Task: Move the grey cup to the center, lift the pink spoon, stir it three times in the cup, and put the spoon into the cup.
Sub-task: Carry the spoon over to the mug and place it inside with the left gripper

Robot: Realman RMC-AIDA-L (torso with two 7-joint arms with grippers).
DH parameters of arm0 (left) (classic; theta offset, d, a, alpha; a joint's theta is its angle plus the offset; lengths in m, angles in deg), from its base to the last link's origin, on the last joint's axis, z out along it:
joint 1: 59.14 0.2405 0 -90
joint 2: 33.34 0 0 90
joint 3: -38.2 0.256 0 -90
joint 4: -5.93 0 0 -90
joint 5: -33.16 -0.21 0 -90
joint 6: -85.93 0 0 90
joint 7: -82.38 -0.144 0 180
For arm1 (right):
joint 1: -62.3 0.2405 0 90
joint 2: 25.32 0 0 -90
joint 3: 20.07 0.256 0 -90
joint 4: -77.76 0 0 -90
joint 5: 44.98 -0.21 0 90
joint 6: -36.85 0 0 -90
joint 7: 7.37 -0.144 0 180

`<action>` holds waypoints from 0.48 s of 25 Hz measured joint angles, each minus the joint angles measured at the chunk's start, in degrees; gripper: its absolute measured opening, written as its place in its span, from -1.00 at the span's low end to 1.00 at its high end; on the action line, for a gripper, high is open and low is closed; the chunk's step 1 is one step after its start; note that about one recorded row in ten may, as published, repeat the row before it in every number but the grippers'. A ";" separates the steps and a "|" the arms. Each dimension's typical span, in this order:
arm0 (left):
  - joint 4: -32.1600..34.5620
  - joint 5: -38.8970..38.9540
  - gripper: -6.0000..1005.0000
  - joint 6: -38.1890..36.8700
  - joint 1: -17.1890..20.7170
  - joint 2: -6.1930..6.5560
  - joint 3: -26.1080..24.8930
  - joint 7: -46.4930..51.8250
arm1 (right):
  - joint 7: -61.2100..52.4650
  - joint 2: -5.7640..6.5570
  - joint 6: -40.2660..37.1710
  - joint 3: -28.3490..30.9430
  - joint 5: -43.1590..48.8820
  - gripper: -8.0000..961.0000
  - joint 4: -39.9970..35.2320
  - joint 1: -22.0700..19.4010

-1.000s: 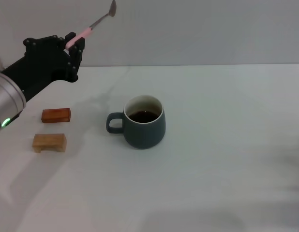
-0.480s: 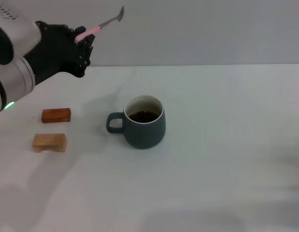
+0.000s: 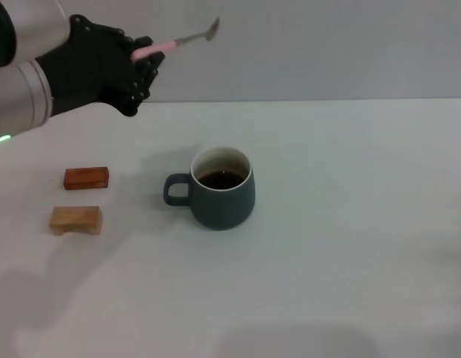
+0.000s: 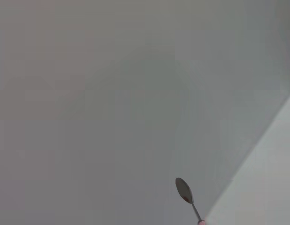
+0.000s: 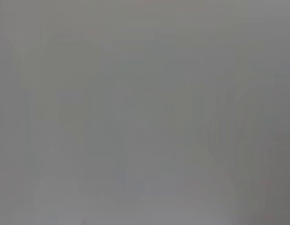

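Next, I drop the pink spoon with my left gripper in the grey cup, against the cup's rim [image 3: 195, 180] by its loop handle.
The grey cup [image 3: 222, 189], dark blue-grey with a loop handle on its left and dark liquid inside, stands at the middle of the white table [image 3: 350, 224]. My left gripper [image 3: 144, 58] is high at the upper left, shut on the pink spoon [image 3: 174, 42]. The spoon's pink handle sits in the fingers and its metal bowl points up and to the right, well above and left of the cup. The left wrist view shows the spoon's bowl [image 4: 184, 191] against the wall, and part of the table at the right. My right gripper is out of view.
Two small wooden blocks lie on the table's left side: a reddish one [image 3: 86, 178] and a paler one [image 3: 77, 220] nearer to me. A grey wall [image 3: 327, 45] backs the table.
My left gripper has moved to the right with the spoon. The spoon has tilted lower, closer to level. The cup and blocks have not moved.
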 joint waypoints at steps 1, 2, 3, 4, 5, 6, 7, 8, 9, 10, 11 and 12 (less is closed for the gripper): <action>0.13 0.68 -0.62 1.15 -0.57 0.01 -0.47 -0.64 | 0.00 0.00 -0.29 0.04 0.00 -0.98 0.01 -0.33; 0.13 0.68 -0.62 1.15 -0.57 0.01 -0.47 -0.64 | 0.00 0.00 -0.29 0.04 0.00 -0.98 0.01 -0.33; 0.13 0.68 -0.62 1.15 -0.57 0.01 -0.47 -0.64 | 0.00 0.03 -0.53 0.29 0.00 -0.98 0.02 -0.67; 0.21 1.34 -0.62 1.95 -1.04 0.14 -0.77 -0.96 | -0.01 0.04 -0.61 0.52 0.00 -0.99 -0.02 -0.91; -0.02 2.77 -0.62 4.57 -2.07 0.22 -1.92 -1.43 | -0.01 0.02 -0.67 0.79 0.00 -0.99 -0.13 -1.12; -0.02 2.77 -0.62 4.57 -2.07 0.22 -1.92 -1.43 | 0.02 0.00 -0.69 1.00 0.00 -0.99 -0.19 -1.32; -0.34 2.90 -0.62 7.30 -3.09 0.12 -3.46 -1.56 | 0.02 -0.02 -0.70 1.18 0.00 -0.99 -0.23 -1.57; -0.34 2.90 -0.62 7.30 -3.09 0.12 -3.46 -1.56 | 0.02 -0.02 -0.71 1.33 0.00 -0.99 -0.27 -1.76; -0.37 2.99 -0.62 9.25 -3.78 0.10 -4.31 -1.79 | 0.00 -0.03 -0.74 1.57 0.00 -0.99 -0.32 -1.99; -0.37 2.99 -0.61 9.25 -3.78 0.10 -4.31 -1.79 | -0.09 -0.03 -0.83 1.92 0.00 -0.99 -0.45 -2.19; -0.41 3.10 -0.61 14.32 -5.36 0.00 -6.21 -2.84 | -0.11 -0.06 -0.95 2.41 0.00 -0.99 -0.50 -2.53; -0.41 3.10 -0.61 14.32 -5.36 0.00 -6.21 -2.84 | -0.11 -0.06 -1.02 2.73 0.00 -0.99 -0.53 -2.78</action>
